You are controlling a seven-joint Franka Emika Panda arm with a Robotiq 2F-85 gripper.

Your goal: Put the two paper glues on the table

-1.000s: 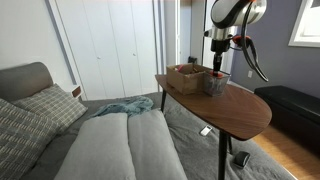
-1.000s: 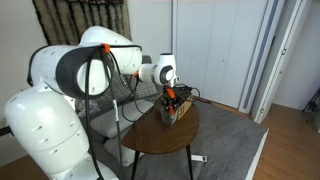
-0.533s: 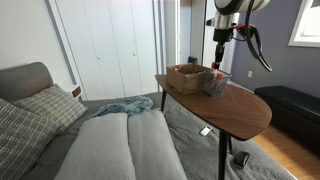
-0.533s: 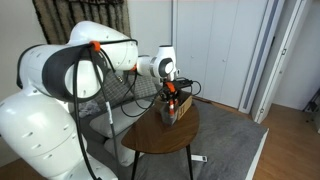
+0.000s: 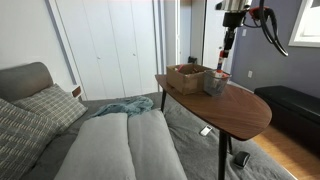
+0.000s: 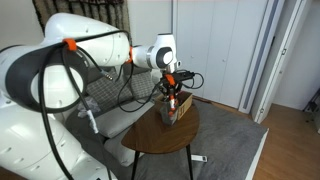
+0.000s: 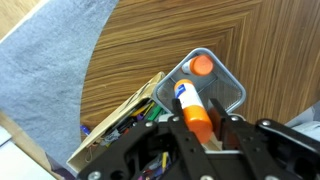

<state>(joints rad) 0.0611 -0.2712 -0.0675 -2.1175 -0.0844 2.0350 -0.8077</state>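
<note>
Next, I release the paper glue, now held above the grey mesh cup, from my gripper on the bare brown table (image 5: 244,98) (image 7: 183,20) between the grey mesh cup and the black bench.
My gripper (image 7: 198,110) is shut on one paper glue (image 7: 188,97), a white bottle with a blue label and an orange end, held above the grey mesh cup (image 7: 230,90). The other paper glue (image 7: 202,66) stands in the cup, orange cap up. In both exterior views the gripper (image 5: 226,46) (image 6: 171,84) hangs above the cup (image 5: 216,82) (image 6: 171,112) on the dark brown oval table (image 5: 240,110).
A cardboard box (image 5: 187,77) full of pens and small items (image 7: 120,125) stands right beside the cup. A grey sofa (image 5: 110,145) with a blue cloth (image 5: 125,106) lies beside the table. A low black bench (image 5: 295,105) stands behind the table.
The gripper has risen straight up from the mesh cup, lifting one glue bottle out with it. The other bottle stays in the cup.
</note>
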